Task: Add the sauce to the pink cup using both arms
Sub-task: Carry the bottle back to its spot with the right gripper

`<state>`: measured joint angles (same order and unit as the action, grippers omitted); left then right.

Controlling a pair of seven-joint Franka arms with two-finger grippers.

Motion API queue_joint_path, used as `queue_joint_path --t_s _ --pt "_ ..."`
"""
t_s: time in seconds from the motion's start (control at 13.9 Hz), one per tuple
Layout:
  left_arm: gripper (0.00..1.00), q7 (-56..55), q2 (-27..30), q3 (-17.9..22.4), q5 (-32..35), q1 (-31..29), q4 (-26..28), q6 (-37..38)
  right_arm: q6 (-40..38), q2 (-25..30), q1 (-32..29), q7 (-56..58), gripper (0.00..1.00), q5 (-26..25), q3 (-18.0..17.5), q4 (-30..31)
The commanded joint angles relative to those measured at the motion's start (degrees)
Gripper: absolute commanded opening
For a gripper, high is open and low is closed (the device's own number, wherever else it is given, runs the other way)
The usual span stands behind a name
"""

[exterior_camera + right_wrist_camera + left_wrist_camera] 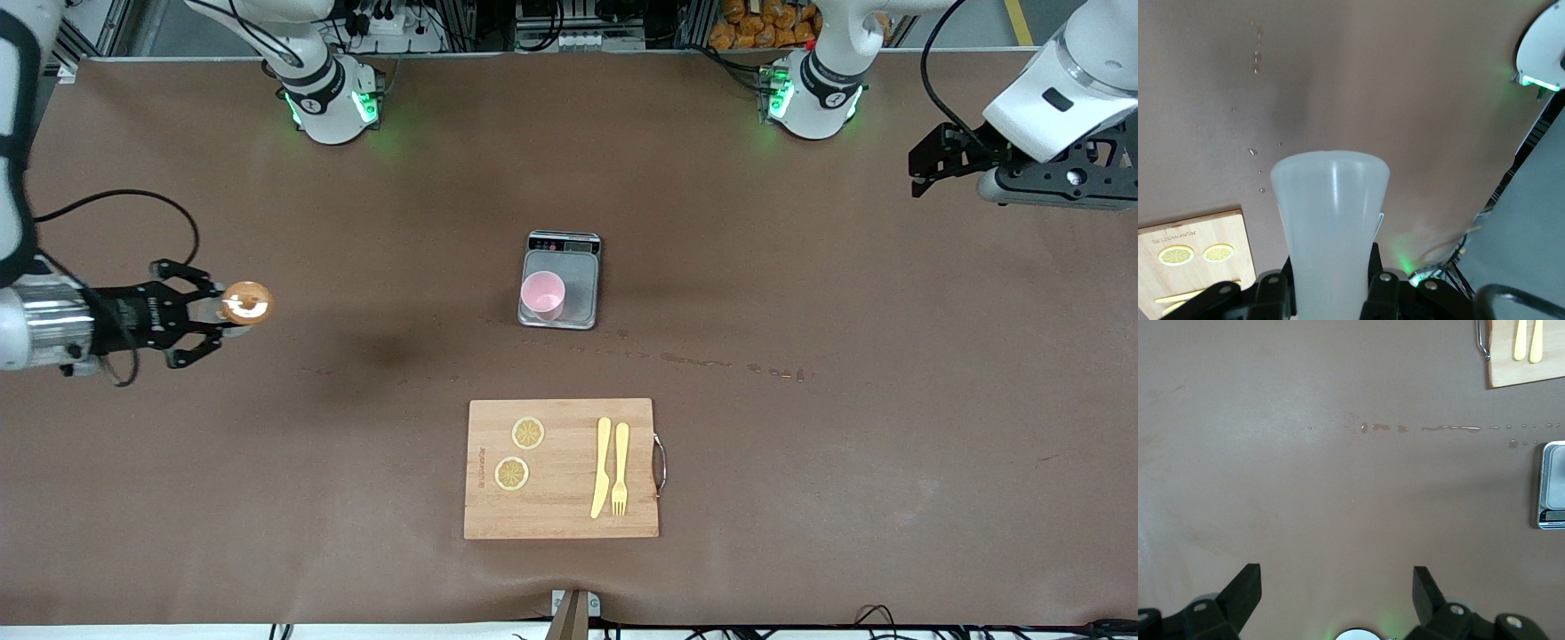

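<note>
The robot's right gripper should stand the sauce bottle, which hangs above the table now, on the bare brown table (246, 330) just below its orange end.
The sauce bottle (245, 302) hangs above the table at the right arm's end, its orange end facing the front camera. My right gripper (222, 311) is shut on it. In the right wrist view the whitish bottle body (1330, 200) fills the space between the fingers of my right gripper (1330, 267). The pink cup (542, 295) stands upright on a grey scale (582, 298) at mid-table. My left gripper (925, 173) hangs open and holds nothing, high over the left arm's end of the table. The left wrist view shows this gripper (1337, 577) over bare table, with the scale (1553, 487) at the picture's edge.
A wooden cutting board (562, 524), nearer the front camera than the scale, carries two lemon slices (528, 433), a yellow knife (602, 467) and a fork (620, 467). A trail of sauce drips (711, 362) lies on the brown table between the scale and the board.
</note>
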<state>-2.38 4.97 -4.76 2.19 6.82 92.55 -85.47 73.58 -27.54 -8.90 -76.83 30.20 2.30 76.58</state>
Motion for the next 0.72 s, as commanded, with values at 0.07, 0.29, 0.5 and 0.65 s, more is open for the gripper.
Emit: queue_joint_path --t_s 0.07,0.29,0.5,0.65 --pt "1.0 0.1 -0.4 -0.3 -0.3 -0.3 -1.3 1.3 -0.4 -1.1 -8.4 13.0 0.0 4.6 -1.1 5.7" --pt "1.0 0.1 -0.4 -0.2 -0.3 -0.4 -1.3 1.3 -0.5 -5.2 -13.3 21.0 0.0 6.5 -1.1 7.0" --pt "1.0 0.1 -0.4 -0.2 -1.2 -0.4 -1.3 1.3 -0.5 -11.4 -18.2 31.9 0.0 8.5 -1.1 7.8" --pt "1.0 0.0 -0.4 -0.2 -1.2 -0.4 -1.3 1.3 0.0 -14.7 -20.4 36.6 0.0 8.6 -1.1 8.3"
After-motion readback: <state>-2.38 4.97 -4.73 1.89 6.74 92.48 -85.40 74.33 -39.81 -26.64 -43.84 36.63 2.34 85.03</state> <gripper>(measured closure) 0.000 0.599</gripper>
